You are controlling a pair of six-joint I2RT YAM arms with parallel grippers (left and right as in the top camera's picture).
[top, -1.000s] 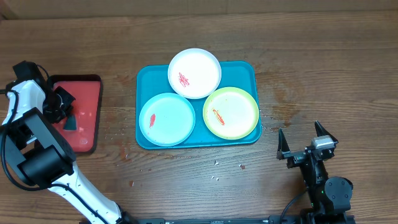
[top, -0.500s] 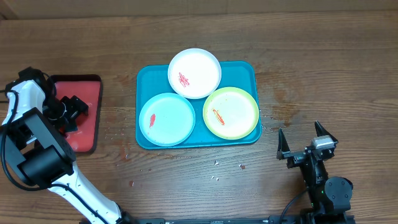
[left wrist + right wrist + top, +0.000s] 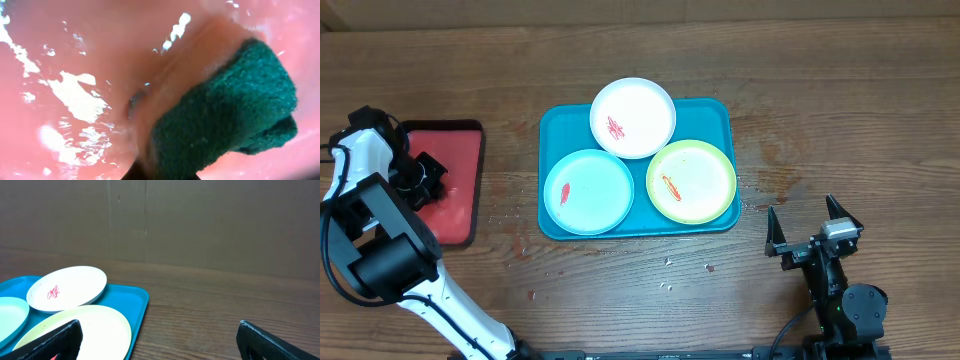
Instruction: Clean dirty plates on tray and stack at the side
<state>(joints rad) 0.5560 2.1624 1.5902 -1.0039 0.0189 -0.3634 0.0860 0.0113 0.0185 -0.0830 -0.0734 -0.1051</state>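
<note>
The green sponge slants to one side of the robot's left gripper, so next the gripper opens and takes the sponge by its middle point(image 3: 222, 102) before it wipes the light blue plate.
Three plates lie on the teal tray point(image 3: 712, 114): a white plate point(image 3: 633, 118) at the back, a light blue plate point(image 3: 588, 190) front left and a yellow-green plate point(image 3: 691, 181) front right, each with a red or orange smear. My left gripper point(image 3: 423, 177) is far to the left over a red tray, shut on a green sponge point(image 3: 220, 120) that is pressed low on the wet red surface. My right gripper point(image 3: 802, 208) is open and empty, right of the teal tray, near the front. In the right wrist view the white plate point(image 3: 67, 287) and yellow-green plate point(image 3: 90, 330) lie ahead to the left.
A small dark-rimmed red tray point(image 3: 460, 160) sits at the left edge, its surface wet and shiny point(image 3: 75, 50). Small crumbs and droplets dot the wooden table point(image 3: 670, 265) in front of the teal tray. A brown wall point(image 3: 200, 220) stands behind the table.
My left gripper has shifted and turned over the red tray. The green sponge that lay below it a second ago is now hidden under the gripper. The right arm has not moved.
</note>
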